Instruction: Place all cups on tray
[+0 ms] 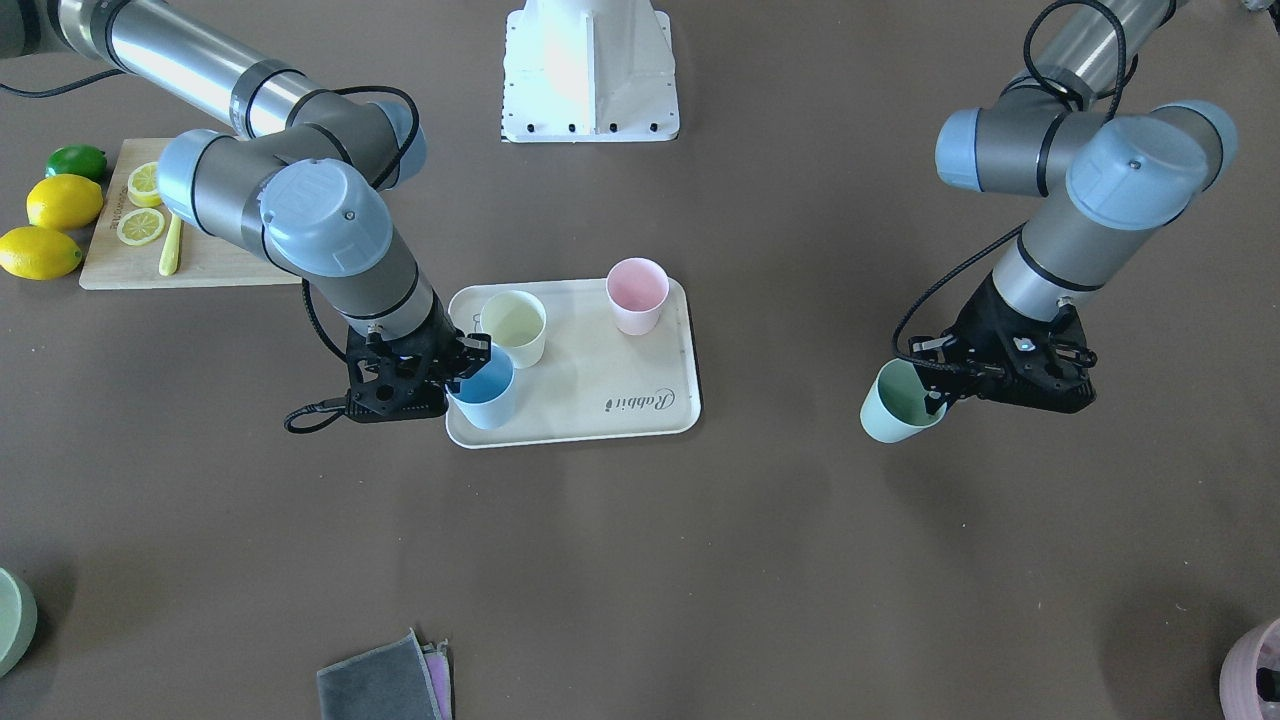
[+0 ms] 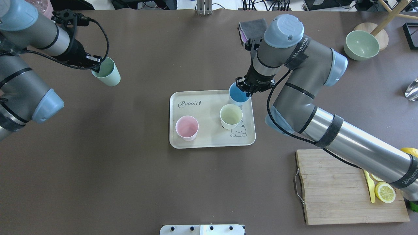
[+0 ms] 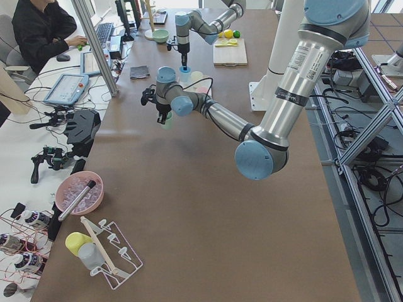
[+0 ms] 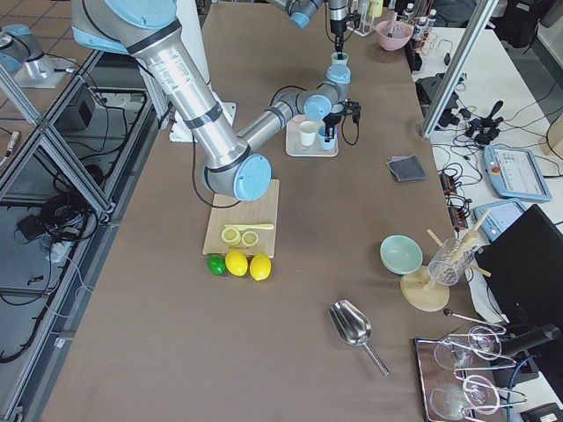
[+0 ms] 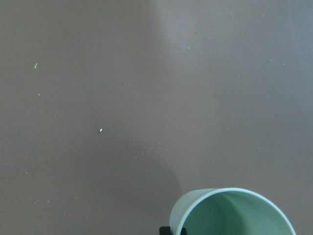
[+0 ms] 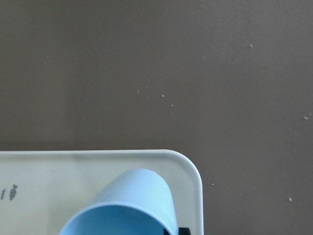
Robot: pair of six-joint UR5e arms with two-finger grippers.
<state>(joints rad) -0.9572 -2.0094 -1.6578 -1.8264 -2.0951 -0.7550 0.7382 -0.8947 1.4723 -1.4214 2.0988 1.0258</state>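
Observation:
My left gripper needs to let go of the mint green cup on the cream tray [image 1: 650, 382] between the pink cup and the lettering.
The cream tray [image 2: 209, 138] [image 1: 640, 410] lies mid-table with the pink cup [image 2: 186, 128] [image 1: 636, 294] and the yellow cup [image 2: 231, 116] [image 1: 515, 326] upright on it. My right gripper [image 2: 247, 90] [image 1: 462, 366] is shut on the rim of the blue cup [image 2: 237, 95] [image 1: 484, 392] [image 6: 122, 210], which is at the tray's far right corner. My left gripper [image 2: 95, 65] [image 1: 935, 385] is shut on the rim of the mint green cup [image 2: 107, 75] [image 1: 898, 404] [image 5: 230, 213] and holds it tilted above the bare table, well left of the tray.
A wooden cutting board [image 2: 343, 186] with lemon slices and a yellow knife lies at the near right, lemons and a lime [image 1: 55, 210] beside it. A green bowl [image 2: 361, 45] and folded cloths [image 2: 249, 27] are at the far side. A pink pot [image 1: 1255, 672] sits far left.

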